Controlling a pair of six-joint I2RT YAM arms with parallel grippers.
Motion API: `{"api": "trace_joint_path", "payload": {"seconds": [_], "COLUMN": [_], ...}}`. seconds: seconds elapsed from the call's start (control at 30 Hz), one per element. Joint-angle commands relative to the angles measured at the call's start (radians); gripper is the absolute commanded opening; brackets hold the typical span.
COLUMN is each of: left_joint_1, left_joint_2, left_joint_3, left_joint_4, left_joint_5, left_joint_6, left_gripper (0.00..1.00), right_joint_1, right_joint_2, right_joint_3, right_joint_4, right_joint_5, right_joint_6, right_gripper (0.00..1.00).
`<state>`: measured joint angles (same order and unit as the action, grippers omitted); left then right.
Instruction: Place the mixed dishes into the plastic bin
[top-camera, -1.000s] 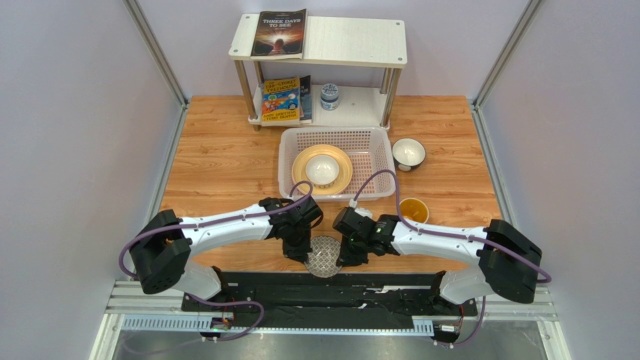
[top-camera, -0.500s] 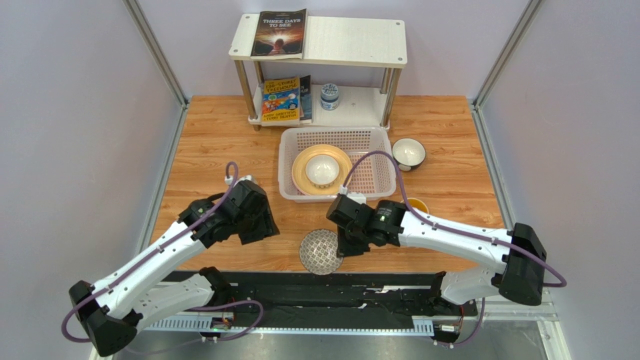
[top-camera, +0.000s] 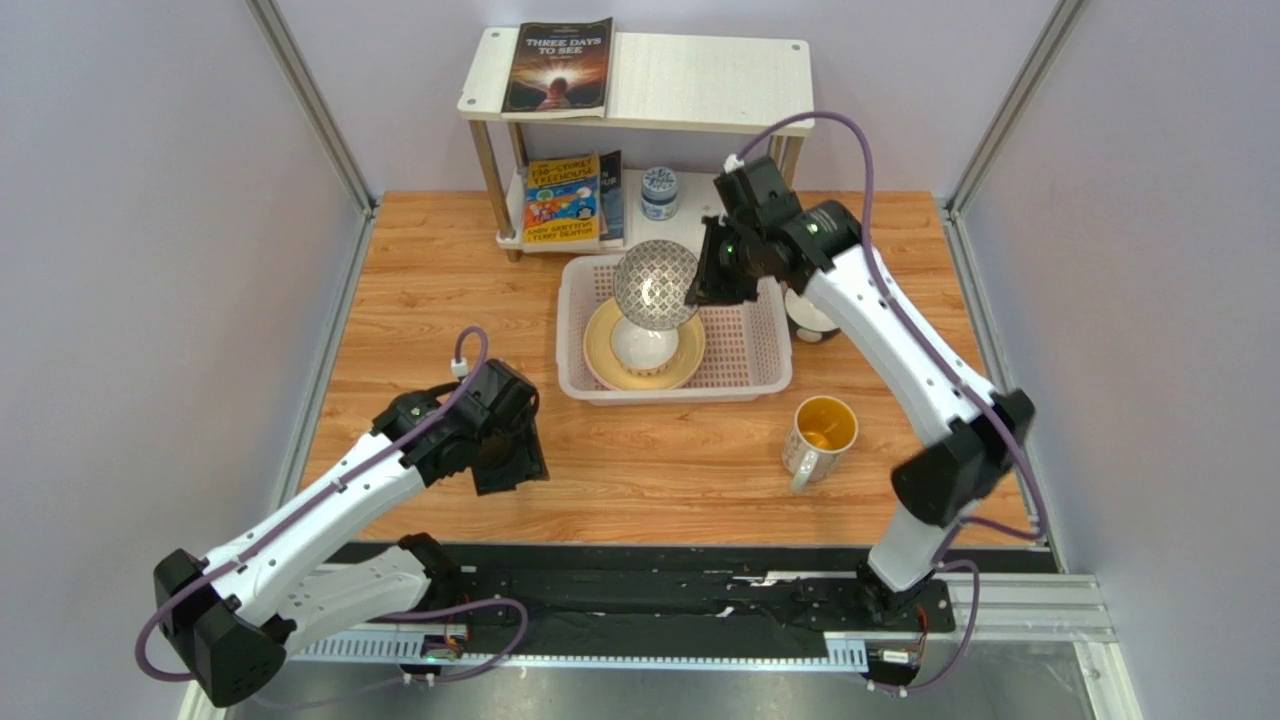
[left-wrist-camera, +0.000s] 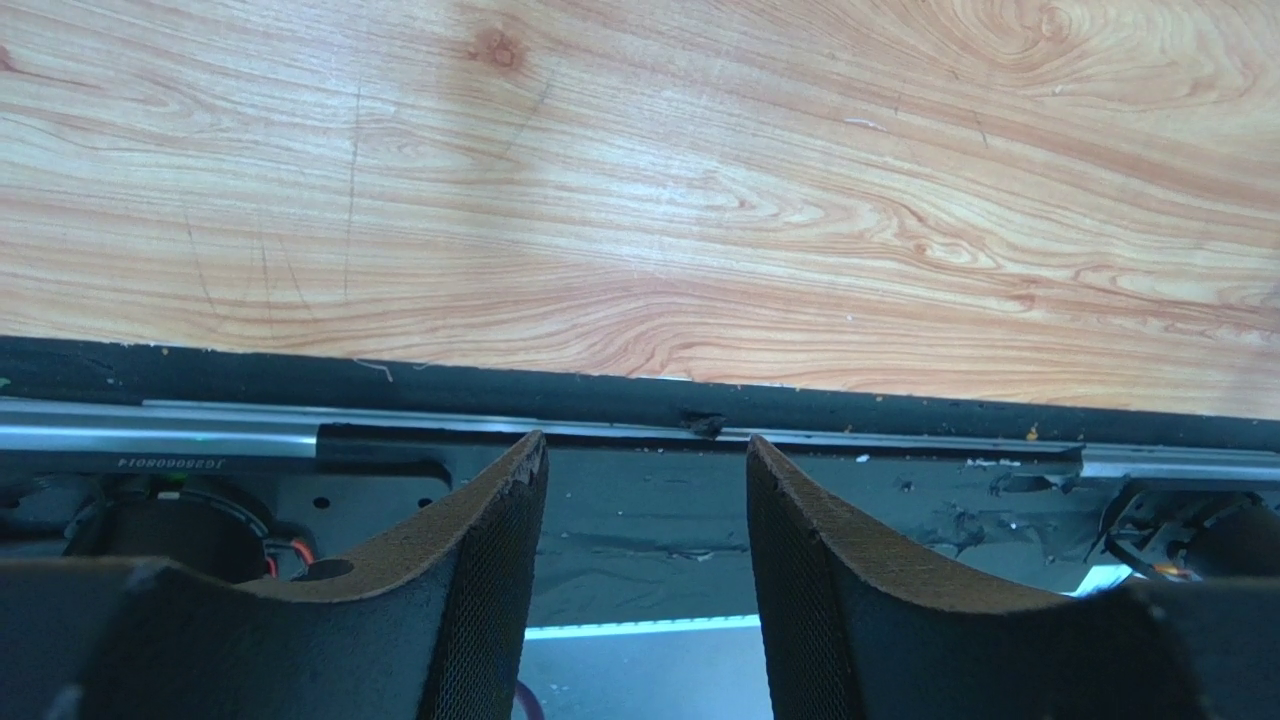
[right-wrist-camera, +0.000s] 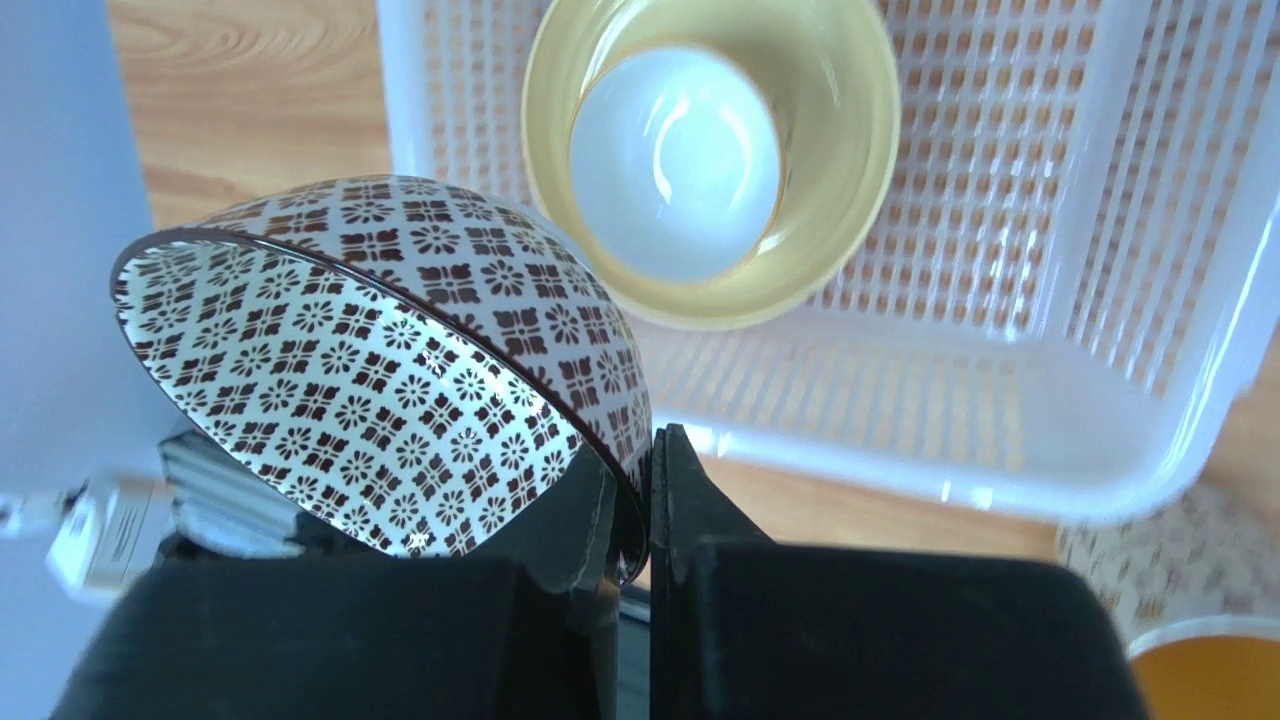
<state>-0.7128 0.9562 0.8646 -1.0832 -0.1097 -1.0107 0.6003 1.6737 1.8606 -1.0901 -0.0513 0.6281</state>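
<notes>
My right gripper is going to release the grey patterned bowl, now tilted in the air over the bin, inside the small white bowl (top-camera: 642, 345) (right-wrist-camera: 676, 165) that is on the pale yellow plate.
My right gripper (top-camera: 703, 282) is shut on the rim of the grey patterned bowl (top-camera: 655, 285) and holds it tilted in the air over the plastic bin (top-camera: 759, 383). In the bin lies the pale yellow plate (top-camera: 601, 360) with a small white bowl (top-camera: 643, 348) on it. The right wrist view shows the patterned bowl (right-wrist-camera: 391, 375) pinched in my right gripper (right-wrist-camera: 646, 450), above the bin (right-wrist-camera: 932, 450), the plate (right-wrist-camera: 842, 180) and the white bowl (right-wrist-camera: 676, 158). A second white bowl (top-camera: 819, 318) sits right of the bin, partly behind the arm. The yellow-lined mug (top-camera: 819, 431) stands in front. My left gripper (top-camera: 508, 477) (left-wrist-camera: 646, 450) is open and empty. The pink plate is out of view.
A white two-tier shelf (top-camera: 721, 83) stands behind the bin with books (top-camera: 559, 63) and a blue-and-white jar (top-camera: 658, 191). The left wrist view shows the wooden table (left-wrist-camera: 601, 180) and the black rail (left-wrist-camera: 842, 402) at its near edge. Cell walls close both sides.
My right arm lifted the patterned bowl from the table's front edge and carried it back over the bin. My left arm drew away to the left, then held still.
</notes>
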Motion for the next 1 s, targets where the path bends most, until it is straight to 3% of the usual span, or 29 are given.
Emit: {"api": "trace_joint_path", "payload": {"seconds": [0.0,0.17,0.4,0.87,0.97], "left_joint_1": [0.003,0.004,0.004,0.004,0.004], "left_joint_2": [0.0,-0.002,0.013,0.033,0.032], "left_joint_3": [-0.007,-0.016,-0.019,-0.032,-0.03], "left_joint_4": [0.003,0.016,0.031,0.054,0.052], "left_joint_5": [0.013,0.025,0.041,0.061,0.064], "left_joint_6": [0.017,0.011,0.023,0.023,0.023], "left_gripper": [0.56,0.56,0.56,0.55,0.55], "right_joint_1": [-0.04,-0.043,-0.043,-0.056,-0.056], "right_joint_2": [0.214,0.374,0.374,0.431,0.446], "right_joint_3": [0.211,0.289,0.123,0.087,0.084], "right_joint_4": [-0.062,-0.039,0.035,0.079,0.075], "right_joint_5": [-0.084,-0.142,-0.117,-0.133,-0.128], "right_joint_6": [-0.12,-0.082,-0.045,-0.057,-0.059], "right_gripper": [0.0,0.0,0.0,0.0,0.06]}}
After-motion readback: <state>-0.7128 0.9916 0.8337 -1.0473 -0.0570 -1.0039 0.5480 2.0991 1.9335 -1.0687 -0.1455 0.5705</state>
